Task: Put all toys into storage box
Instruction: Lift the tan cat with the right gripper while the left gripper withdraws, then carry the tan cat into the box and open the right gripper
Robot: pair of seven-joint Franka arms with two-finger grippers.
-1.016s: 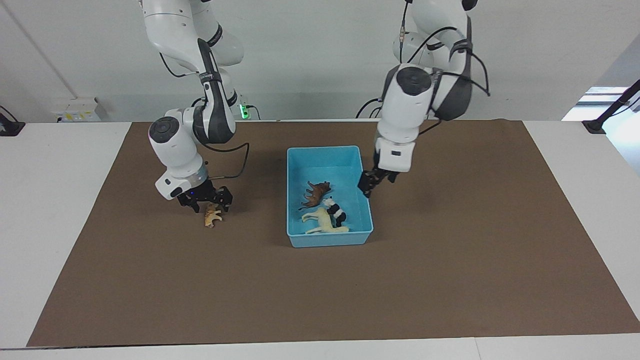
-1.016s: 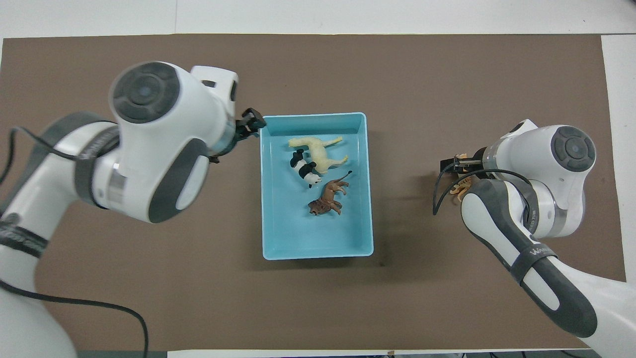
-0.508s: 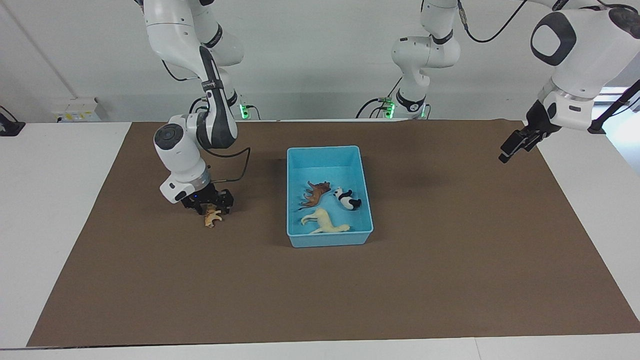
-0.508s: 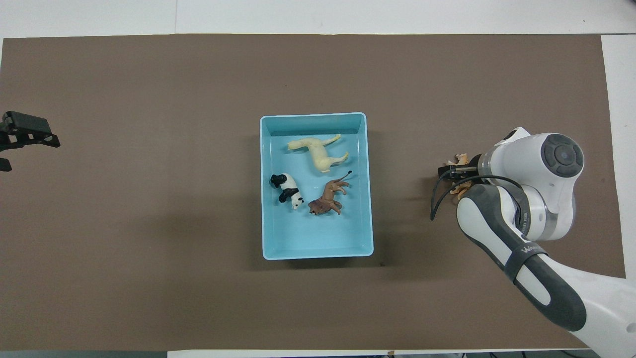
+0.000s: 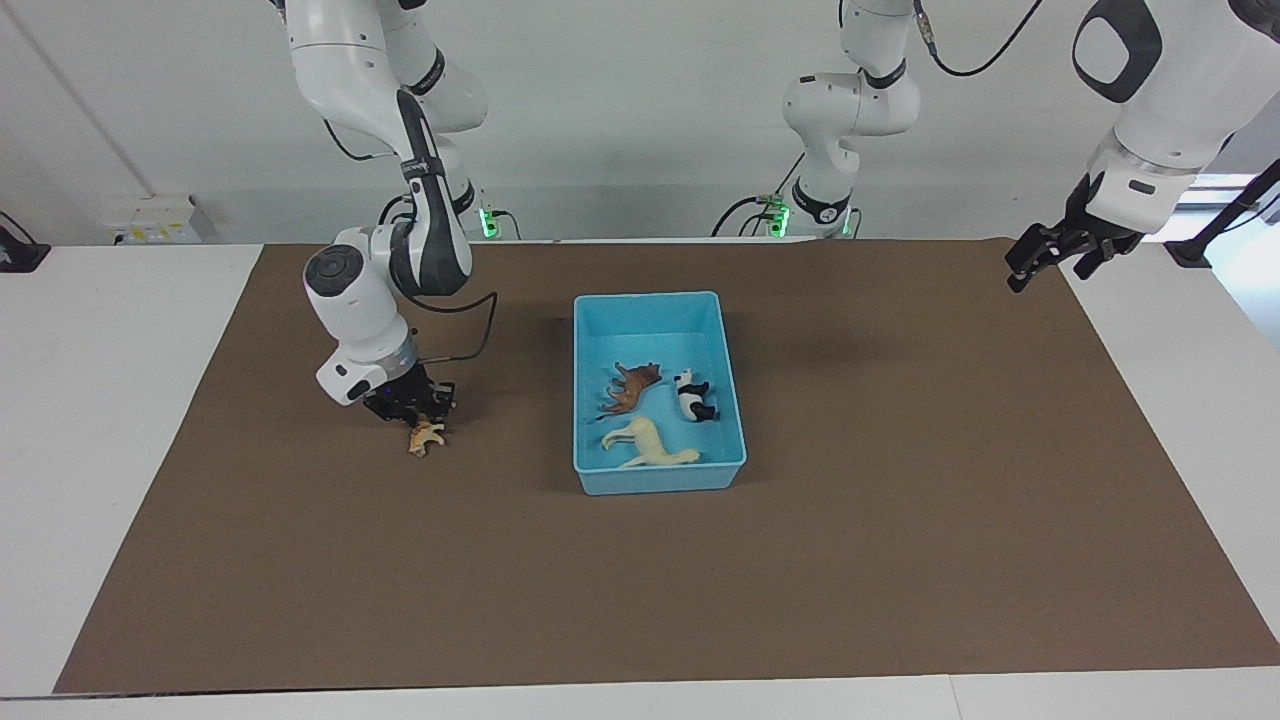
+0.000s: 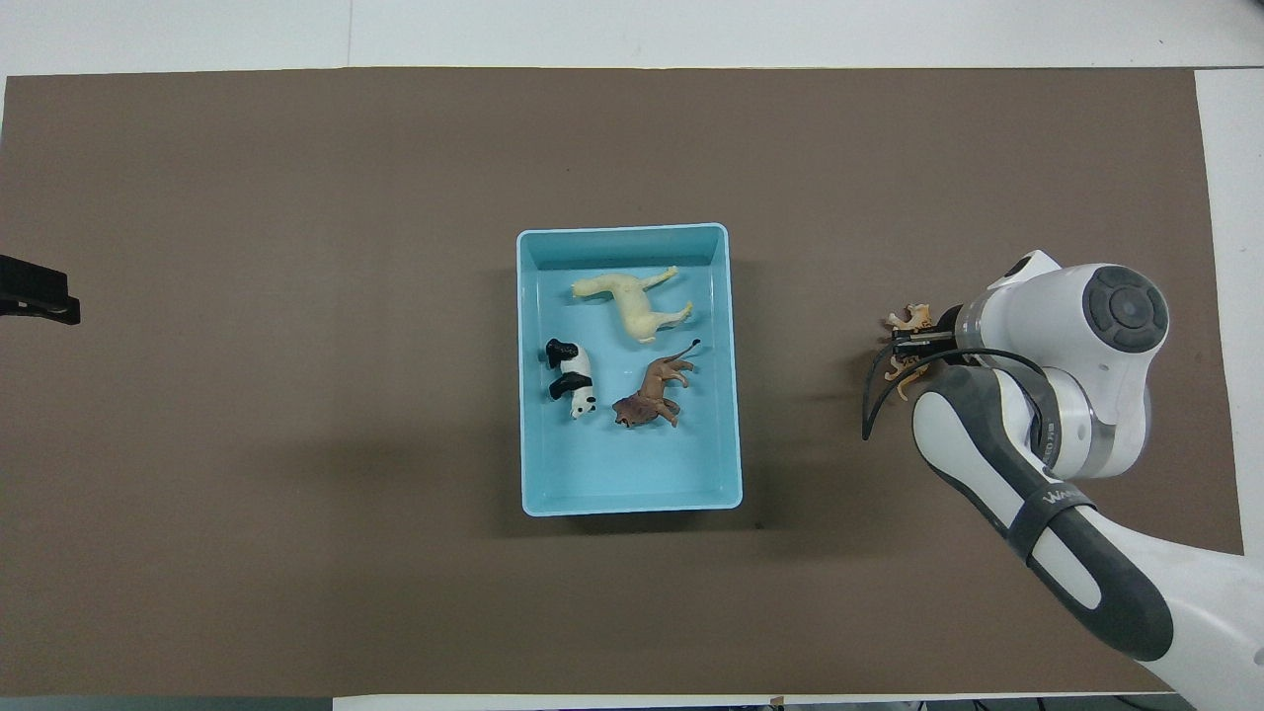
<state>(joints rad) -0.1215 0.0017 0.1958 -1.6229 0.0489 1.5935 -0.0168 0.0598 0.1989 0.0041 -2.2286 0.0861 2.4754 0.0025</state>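
Observation:
My right gripper is going to drop the spotted cat from above, partly over the cream horse [image 6: 634,275] in the light blue storage box.
The light blue storage box [image 5: 650,305] stands mid-table on the brown mat; it also shows in the overhead view [image 6: 622,237]. In it lie the brown lion [image 5: 632,385] [image 6: 652,390], the panda [image 5: 692,397] [image 6: 570,380] and the cream horse [image 5: 648,445] [image 6: 632,301]. The spotted cat [image 5: 426,436] [image 6: 910,318] lies on the mat toward the right arm's end. My right gripper [image 5: 410,405] [image 6: 913,341] is low, right at the cat and partly covering it. My left gripper [image 5: 1050,262] [image 6: 35,296] is open, empty and raised over the mat's edge at the left arm's end.
The brown mat [image 5: 900,500] covers most of the white table [image 5: 100,450]. A black stand base [image 5: 1190,255] sits on the table near the left gripper. Nothing else stands on the mat.
My left arm swung away from the box to its own end of the table. The panda came off the cream horse and now lies apart in the box. My right gripper settled closer onto the cat.

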